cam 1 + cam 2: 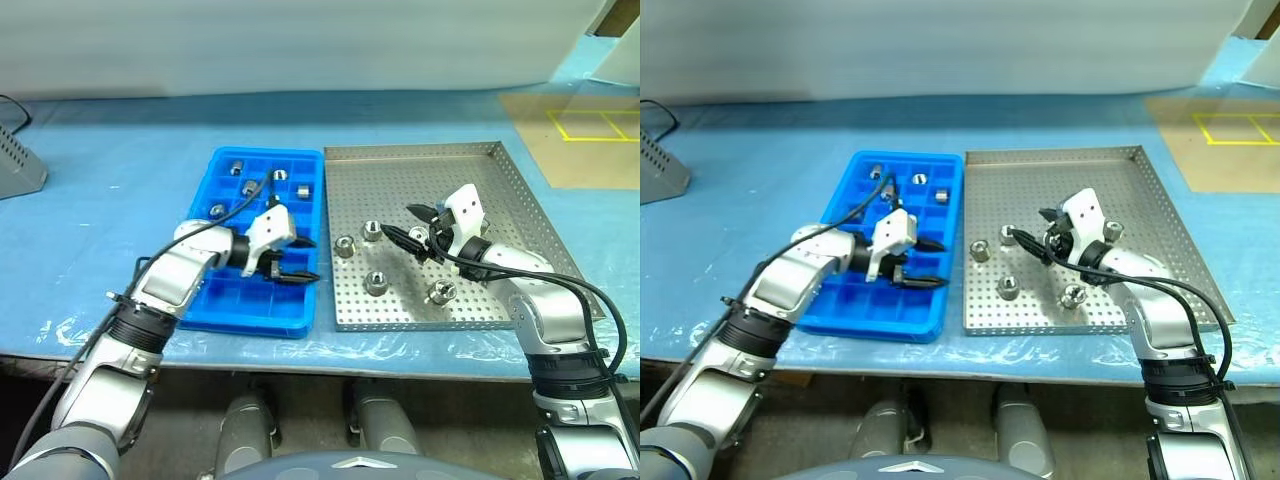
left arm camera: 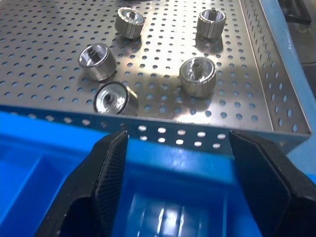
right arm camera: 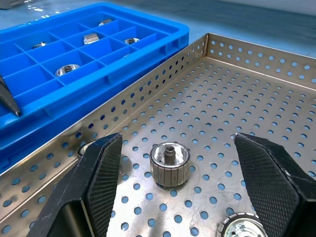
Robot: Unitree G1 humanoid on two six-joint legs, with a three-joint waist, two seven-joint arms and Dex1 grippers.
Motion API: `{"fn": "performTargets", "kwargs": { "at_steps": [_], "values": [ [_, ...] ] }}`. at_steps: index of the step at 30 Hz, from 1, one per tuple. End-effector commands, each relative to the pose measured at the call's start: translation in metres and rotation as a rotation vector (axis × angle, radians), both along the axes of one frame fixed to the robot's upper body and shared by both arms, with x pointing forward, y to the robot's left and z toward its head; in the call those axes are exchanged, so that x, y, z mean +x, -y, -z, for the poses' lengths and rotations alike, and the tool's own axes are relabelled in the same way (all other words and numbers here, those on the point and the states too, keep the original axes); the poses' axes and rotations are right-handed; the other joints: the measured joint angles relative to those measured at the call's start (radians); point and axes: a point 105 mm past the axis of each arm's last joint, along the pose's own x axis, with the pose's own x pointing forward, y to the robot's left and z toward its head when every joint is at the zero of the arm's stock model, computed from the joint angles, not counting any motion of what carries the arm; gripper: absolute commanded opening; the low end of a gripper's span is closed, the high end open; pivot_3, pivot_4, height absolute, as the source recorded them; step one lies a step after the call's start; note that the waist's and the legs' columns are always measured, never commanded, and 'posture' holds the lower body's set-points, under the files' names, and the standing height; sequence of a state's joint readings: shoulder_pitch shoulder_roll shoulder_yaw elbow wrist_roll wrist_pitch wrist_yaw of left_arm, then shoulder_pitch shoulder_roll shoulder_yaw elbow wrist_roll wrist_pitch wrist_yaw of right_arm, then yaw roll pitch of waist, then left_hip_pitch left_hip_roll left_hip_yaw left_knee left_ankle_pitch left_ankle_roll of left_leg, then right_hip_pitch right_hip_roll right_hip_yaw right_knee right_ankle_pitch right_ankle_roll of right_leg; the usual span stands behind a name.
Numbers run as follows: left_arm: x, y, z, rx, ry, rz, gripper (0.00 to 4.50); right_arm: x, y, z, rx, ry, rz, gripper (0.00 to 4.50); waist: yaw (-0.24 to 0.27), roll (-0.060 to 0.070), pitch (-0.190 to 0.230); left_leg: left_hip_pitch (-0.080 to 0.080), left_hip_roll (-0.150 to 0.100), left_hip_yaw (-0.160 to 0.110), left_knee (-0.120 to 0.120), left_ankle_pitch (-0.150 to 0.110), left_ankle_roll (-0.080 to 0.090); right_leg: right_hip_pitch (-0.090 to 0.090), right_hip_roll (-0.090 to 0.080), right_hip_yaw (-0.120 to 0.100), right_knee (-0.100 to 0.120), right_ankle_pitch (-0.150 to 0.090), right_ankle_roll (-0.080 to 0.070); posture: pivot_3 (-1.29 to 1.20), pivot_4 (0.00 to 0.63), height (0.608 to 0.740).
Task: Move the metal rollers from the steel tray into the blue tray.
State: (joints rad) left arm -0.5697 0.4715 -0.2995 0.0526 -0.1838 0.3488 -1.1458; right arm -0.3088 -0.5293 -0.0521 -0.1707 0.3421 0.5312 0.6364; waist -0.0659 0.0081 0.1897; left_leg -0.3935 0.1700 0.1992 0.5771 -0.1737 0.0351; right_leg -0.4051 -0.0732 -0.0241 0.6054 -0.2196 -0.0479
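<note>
Next, my left gripper closes on the sides of the metal roller [image 1: 376, 284] [image 2: 197, 77] near the front edge of the steel tray, the one that is nearer the blue tray.
Several metal rollers lie on the steel tray [image 1: 470, 180], among them ones at the tray's left [image 1: 345, 245], near its front [image 1: 376, 283] and further right [image 1: 440, 291]. My right gripper [image 1: 402, 222] hovers open and empty over this tray. One roller [image 3: 170, 164] stands just ahead between its fingers, untouched. The blue tray [image 1: 240, 305] sits against the steel tray's left side and holds several rollers [image 1: 249, 187] in its far compartments. My left gripper [image 1: 306, 260] is open and empty over the blue tray's right compartments, pointing toward the steel tray.
Both trays rest on a blue-covered table whose front edge runs just below them. A grey box [image 1: 15, 160] stands at the far left. At the far right is a brown panel with yellow tape lines [image 1: 590, 130]. Black cables run along both arms.
</note>
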Motion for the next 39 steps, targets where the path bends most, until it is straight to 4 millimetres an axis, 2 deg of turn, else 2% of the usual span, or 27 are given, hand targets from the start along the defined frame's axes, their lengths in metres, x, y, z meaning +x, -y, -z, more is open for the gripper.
{"fn": "performTargets", "kwargs": {
  "at_steps": [1, 4, 6, 11, 14, 21, 28, 39],
  "values": [
    [-0.006, 0.003, 0.009, 0.048, 0.009, 0.028, 3.48, 0.001, -0.003, -0.013, -0.005, 0.056, -0.015, 3.69, 0.000, 0.000, 0.000, 0.000, 0.000, 0.000, 0.000, 0.000, 0.000, 0.000, 0.000, 0.000, 0.000, 0.000, 0.000, -0.40, 0.150, 0.740],
    [-0.006, -0.008, 0.014, 0.062, 0.010, 0.025, 3.48, -0.001, -0.002, -0.014, -0.007, 0.058, -0.014, 3.69, -0.005, 0.000, 0.000, 0.001, 0.000, 0.000, 0.000, 0.000, 0.000, 0.000, 0.000, 0.000, 0.000, 0.000, 0.000, -0.41, 0.150, 0.740],
    [0.002, -0.014, 0.003, 0.022, 0.022, -0.011, 3.48, -0.003, 0.000, -0.013, -0.009, 0.054, -0.009, 3.69, -0.005, 0.000, 0.000, 0.002, 0.000, 0.000, 0.000, 0.000, 0.000, 0.001, 0.000, 0.000, 0.000, 0.000, 0.000, -0.41, 0.150, 0.740],
    [0.020, -0.003, -0.060, -0.174, 0.058, -0.066, 3.48, -0.004, 0.002, -0.009, -0.014, 0.046, 0.001, 3.69, -0.003, 0.000, 0.000, 0.001, 0.000, 0.000, 0.000, 0.000, -0.001, 0.000, 0.000, 0.000, 0.001, 0.000, 0.000, -0.41, 0.150, 0.740],
    [0.021, -0.005, -0.078, -0.249, 0.028, -0.076, 3.48, -0.002, 0.000, -0.009, -0.014, 0.047, -0.002, 3.69, 0.000, 0.000, 0.000, 0.000, -0.001, 0.000, 0.001, 0.000, 0.000, 0.000, 0.000, 0.000, 0.000, 0.000, 0.000, -0.41, 0.150, 0.740],
    [0.011, -0.043, -0.025, -0.081, 0.003, -0.072, 3.48, -0.001, -0.005, -0.006, -0.016, 0.045, -0.016, 3.69, -0.018, 0.001, 0.000, -0.001, 0.002, 0.001, -0.003, 0.000, 0.000, -0.003, 0.002, -0.001, 0.000, -0.001, 0.001, -0.39, 0.150, 0.740],
    [0.016, -0.054, -0.028, -0.150, 0.011, -0.125, 3.48, -0.003, -0.007, -0.007, -0.006, 0.040, -0.038, 3.69, 0.000, 0.001, 0.000, -0.001, 0.000, 0.001, 0.000, 0.000, 0.000, 0.000, 0.000, 0.000, 0.000, -0.001, 0.001, -0.38, 0.150, 0.740],
    [0.023, -0.048, -0.018, -0.173, 0.025, -0.130, 3.48, -0.008, -0.009, -0.010, -0.009, 0.030, -0.082, 3.69, 0.000, 0.001, 0.000, -0.001, 0.000, 0.001, 0.000, 0.000, 0.000, -0.001, 0.000, -0.001, 0.000, -0.001, 0.001, -0.38, 0.150, 0.740]
  ]
}}
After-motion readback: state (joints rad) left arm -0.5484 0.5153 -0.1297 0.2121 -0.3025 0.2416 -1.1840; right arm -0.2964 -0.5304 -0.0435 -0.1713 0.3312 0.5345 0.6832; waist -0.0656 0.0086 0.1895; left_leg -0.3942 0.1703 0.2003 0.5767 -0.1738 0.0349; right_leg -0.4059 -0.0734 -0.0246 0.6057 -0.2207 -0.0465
